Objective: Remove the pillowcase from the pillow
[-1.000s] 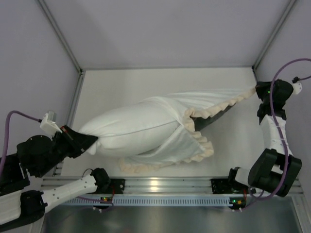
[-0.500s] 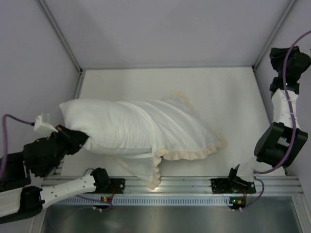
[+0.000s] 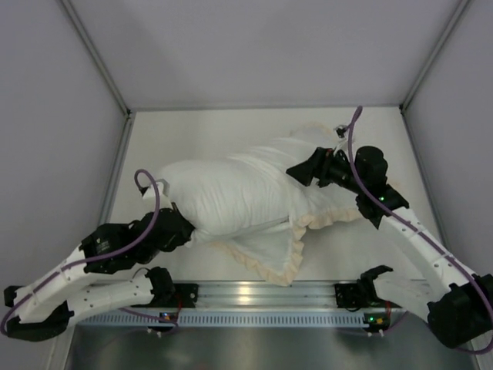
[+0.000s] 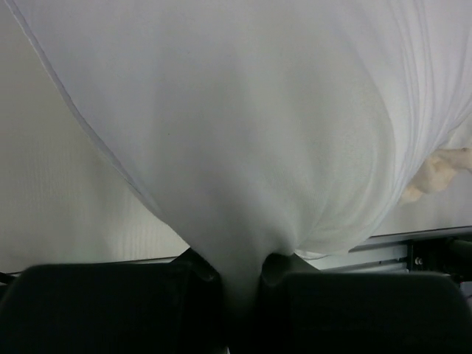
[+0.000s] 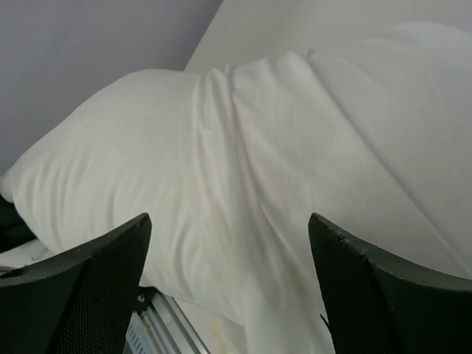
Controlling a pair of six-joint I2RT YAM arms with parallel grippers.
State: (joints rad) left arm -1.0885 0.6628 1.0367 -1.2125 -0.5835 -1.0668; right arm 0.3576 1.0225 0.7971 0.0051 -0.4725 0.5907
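Next, my left gripper lets the pillow's end go on the table's near edge [image 3: 258,260], above the middle of the aluminium rail.
The plump white pillow [image 3: 223,193] lies across the middle of the table, its right part inside the pillowcase [image 3: 323,204]. The pillowcase shows its white face, and its cream ruffle [image 3: 296,254] trails toward the near edge. My left gripper [image 3: 183,228] is shut on the pillow's left end. In the left wrist view the white fabric [image 4: 243,147] is pinched between the jaws of the left gripper [image 4: 240,276], with a bit of ruffle [image 4: 442,166] at the right. My right gripper [image 3: 299,171] hovers open over the pillowcase. In the right wrist view the wide-spread right gripper [image 5: 232,251] holds nothing above the pillow [image 5: 110,162] and pillowcase [image 5: 369,125].
The white table [image 3: 231,127] is enclosed by grey walls at the back and both sides. An aluminium rail [image 3: 246,294] with the arm bases runs along the near edge, just below the hanging ruffle.
My right gripper let go of the pillowcase's ruffled edge, opened, and swung from the far right to above the pillow's right part. The pillowcase fell slack. The left arm shifted with the pillow still gripped.
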